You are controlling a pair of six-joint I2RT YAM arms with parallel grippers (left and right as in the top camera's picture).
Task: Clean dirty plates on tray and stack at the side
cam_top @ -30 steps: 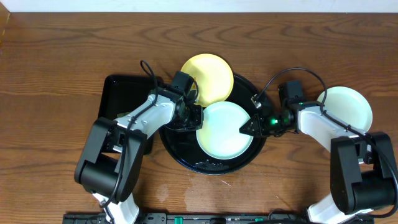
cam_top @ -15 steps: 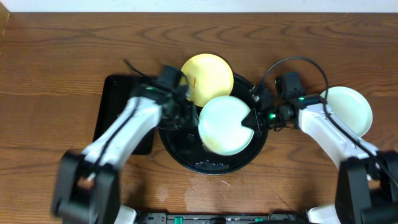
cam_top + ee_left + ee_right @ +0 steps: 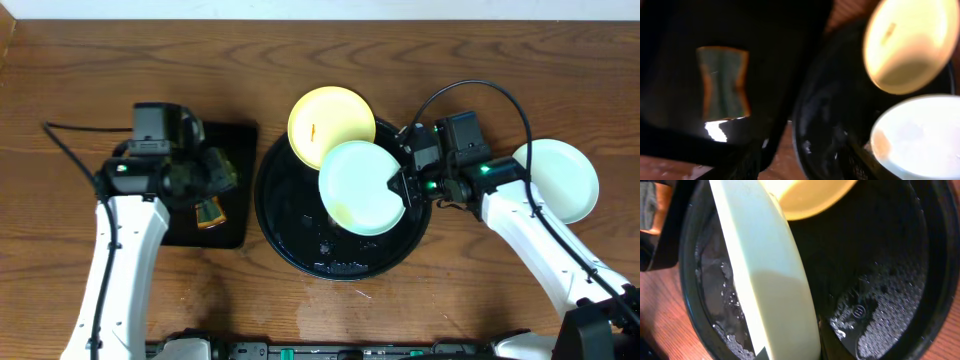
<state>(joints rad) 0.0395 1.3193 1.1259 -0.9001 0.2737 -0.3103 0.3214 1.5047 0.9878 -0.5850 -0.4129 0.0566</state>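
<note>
The robot's right gripper should set the light mint plate, now tilted above the round black tray, on top of the other mint plate (image 3: pixel 550 180) on the table and then let go of it there.
My right gripper (image 3: pixel 397 185) is shut on the right edge of a light mint plate (image 3: pixel 360 188), holding it tilted above the round black tray (image 3: pixel 288 222). In the right wrist view this plate (image 3: pixel 765 275) stands on edge over the sudsy tray (image 3: pixel 880 305). A pale yellow plate (image 3: pixel 330 125) with a small orange smear leans on the tray's far rim. A second mint plate (image 3: pixel 556 178) lies on the table at the right. My left gripper (image 3: pixel 222 178) hangs open and holds nothing over the rectangular tray, above an orange-and-green sponge (image 3: pixel 208 212).
The narrow black rectangular tray (image 3: pixel 232 140) sits left of the round tray, with the sponge (image 3: pixel 722 82) lying flat in it. Cables loop above both arms. Bare wooden table surrounds the trays.
My left arm has let go of the mint plate's left edge and swung left from the round tray to the rectangular tray. The right gripper has raised and tilted the mint plate slightly.
</note>
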